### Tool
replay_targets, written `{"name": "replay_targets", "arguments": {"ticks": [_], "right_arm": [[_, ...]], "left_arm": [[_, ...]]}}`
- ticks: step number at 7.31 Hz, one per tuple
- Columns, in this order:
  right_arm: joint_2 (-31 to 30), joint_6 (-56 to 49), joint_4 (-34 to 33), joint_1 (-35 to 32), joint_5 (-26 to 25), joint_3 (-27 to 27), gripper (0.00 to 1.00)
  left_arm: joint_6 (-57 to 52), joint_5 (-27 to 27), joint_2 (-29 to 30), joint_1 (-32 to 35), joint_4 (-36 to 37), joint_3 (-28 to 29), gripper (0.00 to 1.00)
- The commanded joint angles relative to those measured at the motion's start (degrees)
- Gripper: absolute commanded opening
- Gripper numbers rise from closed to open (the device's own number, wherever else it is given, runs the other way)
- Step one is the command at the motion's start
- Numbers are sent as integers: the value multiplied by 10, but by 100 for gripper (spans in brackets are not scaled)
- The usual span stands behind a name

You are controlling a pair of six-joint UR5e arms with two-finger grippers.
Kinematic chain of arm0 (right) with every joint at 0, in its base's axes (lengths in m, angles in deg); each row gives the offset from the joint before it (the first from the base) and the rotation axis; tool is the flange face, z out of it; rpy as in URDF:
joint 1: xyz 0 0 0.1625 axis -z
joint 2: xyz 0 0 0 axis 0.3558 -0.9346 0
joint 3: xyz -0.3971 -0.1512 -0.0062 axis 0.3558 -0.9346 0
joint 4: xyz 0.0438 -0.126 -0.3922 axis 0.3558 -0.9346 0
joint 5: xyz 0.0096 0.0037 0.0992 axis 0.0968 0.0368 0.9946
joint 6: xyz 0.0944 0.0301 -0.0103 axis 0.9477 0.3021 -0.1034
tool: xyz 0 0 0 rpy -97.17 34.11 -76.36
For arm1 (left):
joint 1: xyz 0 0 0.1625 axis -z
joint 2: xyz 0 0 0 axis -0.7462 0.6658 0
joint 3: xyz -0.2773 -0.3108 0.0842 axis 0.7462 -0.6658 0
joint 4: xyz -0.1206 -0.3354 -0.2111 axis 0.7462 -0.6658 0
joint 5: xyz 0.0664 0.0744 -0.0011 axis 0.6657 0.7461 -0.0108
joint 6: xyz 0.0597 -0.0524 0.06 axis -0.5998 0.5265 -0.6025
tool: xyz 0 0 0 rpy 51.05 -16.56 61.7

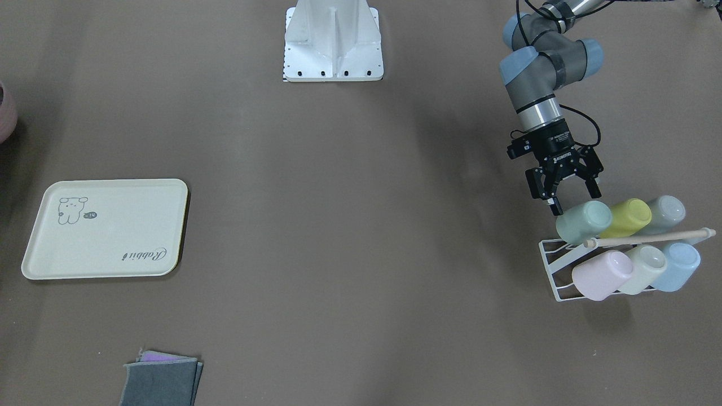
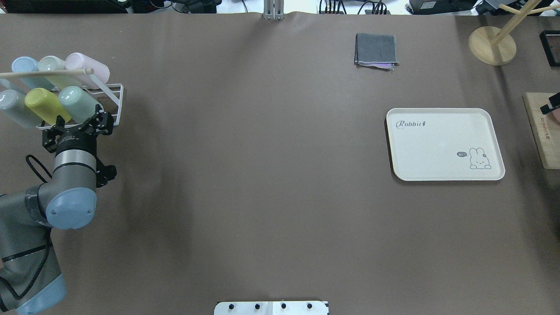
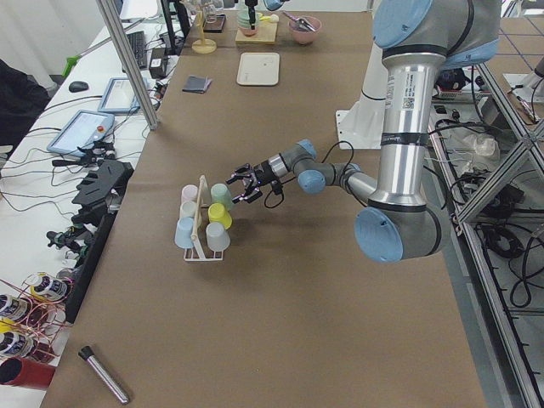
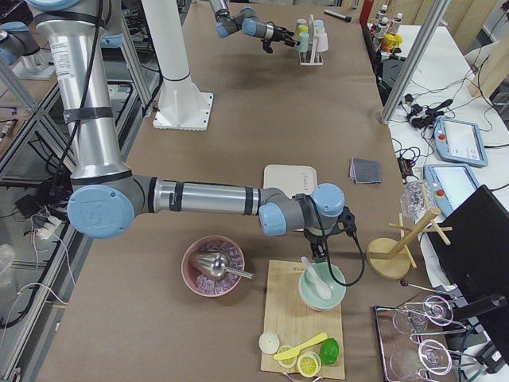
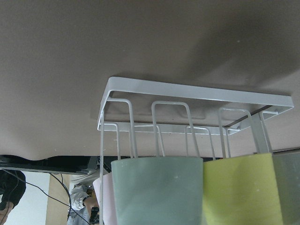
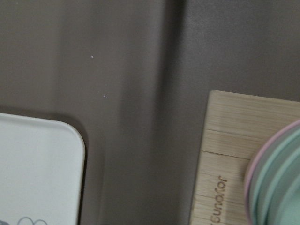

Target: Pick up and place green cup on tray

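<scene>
I should next move my right gripper to the cream tray's short edge (image 1: 27, 250) (image 6: 83, 171) facing the wooden board and close it there, near the tray's far corner.
The green cup (image 1: 584, 221) hangs upside down on a white wire rack (image 1: 555, 270) at my left, on the end of the row nearest me. It also shows in the overhead view (image 2: 78, 103) and fills the bottom of the left wrist view (image 5: 157, 190). My left gripper (image 1: 575, 202) is open, its fingers on either side of the cup's near end; I cannot tell whether they touch it. The cream tray (image 2: 442, 144) lies flat and bare far to my right. My right gripper (image 2: 550, 104) shows in the right view and at the overhead view's edge; I cannot tell its state.
A yellow-green cup (image 1: 626, 217) and a pale grey-green cup (image 1: 665, 213) lie beside the green one; pink, whitish and blue cups fill the other row under a wooden rod. A folded grey cloth (image 2: 376, 50) lies at the far side. A wooden board (image 2: 542, 131) lies right of the tray.
</scene>
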Motion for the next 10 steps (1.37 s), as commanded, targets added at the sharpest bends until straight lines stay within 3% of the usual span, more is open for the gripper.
{"name": "replay_targets", "arguments": {"ticks": [1,3,5,8,10], "right_arm": [[30,94,11,33,15,-3,93],[38,116,77,72,10,-43,94],[38,147,90,91,2,-46,92],[45,154,92,112,-9,-58,79],[47,154,93,118,-12,-62,62]], "left_arm": [[-1,2,12,11,-24,34,98],[-1,18,30,16,-25,47,98],[-1,18,32,24,-31,56,98],[-1,17,33,29,-57,81,98],[-1,18,42,29,-57,96,98]]}}
